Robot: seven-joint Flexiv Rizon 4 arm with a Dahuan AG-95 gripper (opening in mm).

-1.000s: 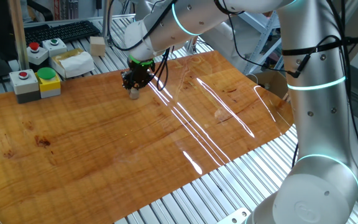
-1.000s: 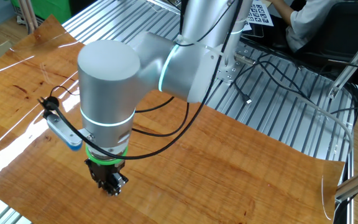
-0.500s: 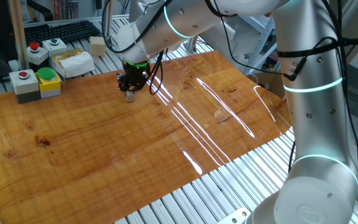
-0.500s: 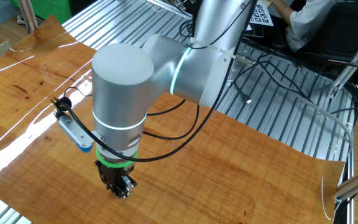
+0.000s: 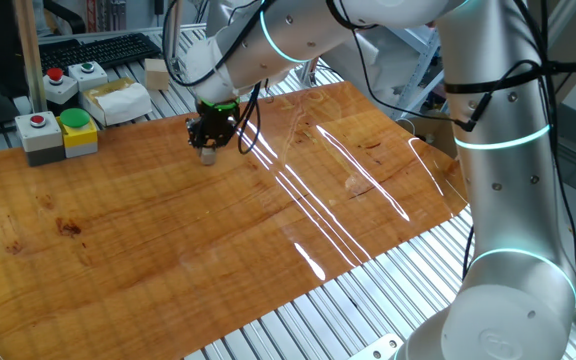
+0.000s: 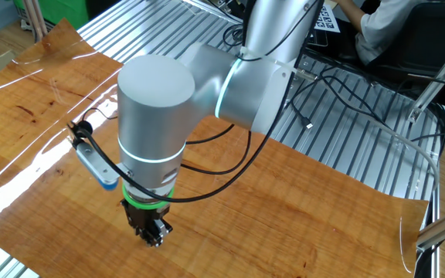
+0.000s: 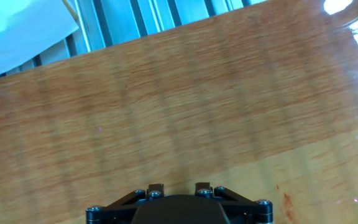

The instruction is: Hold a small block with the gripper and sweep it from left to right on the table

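Observation:
My gripper is going to let go of the small block on the bare wood [image 5: 225, 173], next to the long white glare streaks.
The black claw gripper [image 5: 209, 137] with its green ring hangs from the white and silver arm near the far edge of the glossy reddish-brown table [image 5: 218, 240]. It is shut on the small block [image 5: 208, 154], a tiny pale cube that pokes out below the fingers and rests on the board. In the other fixed view the gripper [image 6: 151, 233] stands low over the table [image 6: 300, 208] near its front edge, and the block is barely visible there. In the hand view only the gripper's black base [image 7: 179, 193] shows, over wood grain; the block is hidden.
Grey button boxes [image 5: 58, 133] [image 5: 73, 78], a white packet [image 5: 118, 98], a larger wooden cube [image 5: 156, 72] and a keyboard [image 5: 98, 48] lie on the ribbed aluminium frame [image 5: 368, 300] beyond the board's left far edge. Cables [image 6: 323, 100] trail over the slats.
The gripper with the block has slid a short way toward the button boxes along the far edge; most of the move came in the first half second.

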